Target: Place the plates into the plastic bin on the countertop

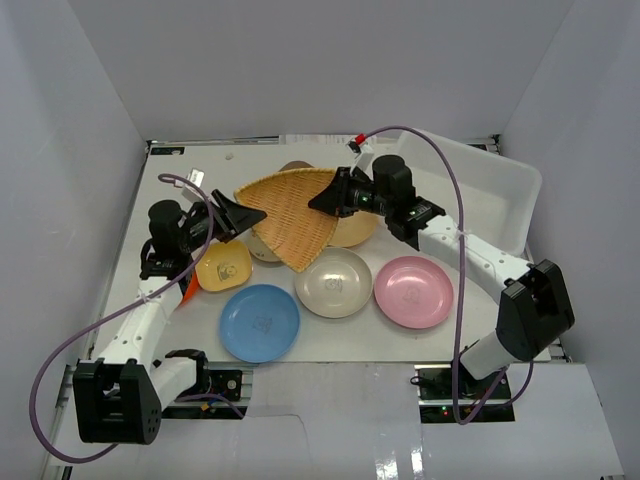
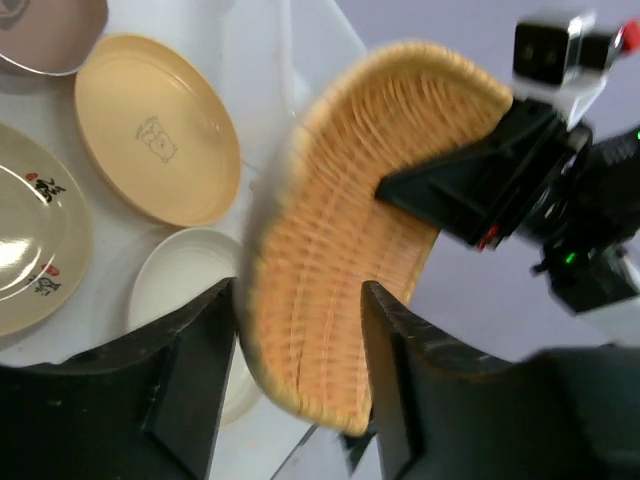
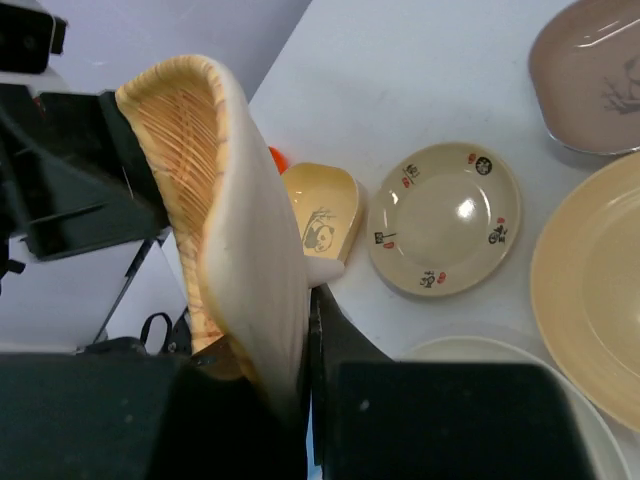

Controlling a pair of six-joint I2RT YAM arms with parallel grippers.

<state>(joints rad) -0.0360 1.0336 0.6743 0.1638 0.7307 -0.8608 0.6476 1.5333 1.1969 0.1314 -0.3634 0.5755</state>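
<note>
I will set the woven tan plate down with my right gripper inside the white bin's half nearer the large yellow plate (image 1: 436, 200).
A large woven-look tan plate (image 1: 292, 215) is held up on edge above the countertop (image 1: 190, 165). My right gripper (image 1: 328, 198) is shut on its rim; in the right wrist view the plate (image 3: 235, 220) runs edge-on down into the gripper (image 3: 305, 335). My left gripper (image 1: 250, 215) is open at the plate's left end; in the left wrist view the plate's lower edge (image 2: 330, 260) sits between the spread fingers of the gripper (image 2: 298, 300). The white translucent plastic bin (image 1: 520, 180) stands at the back right and holds nothing I can see.
Plates lie on the countertop: pink (image 1: 413, 291), cream (image 1: 334, 283), blue (image 1: 259, 322), small yellow (image 1: 224, 266), a large yellow one (image 1: 358, 232) under the right arm, and a small white one (image 1: 264, 250). White walls enclose the table.
</note>
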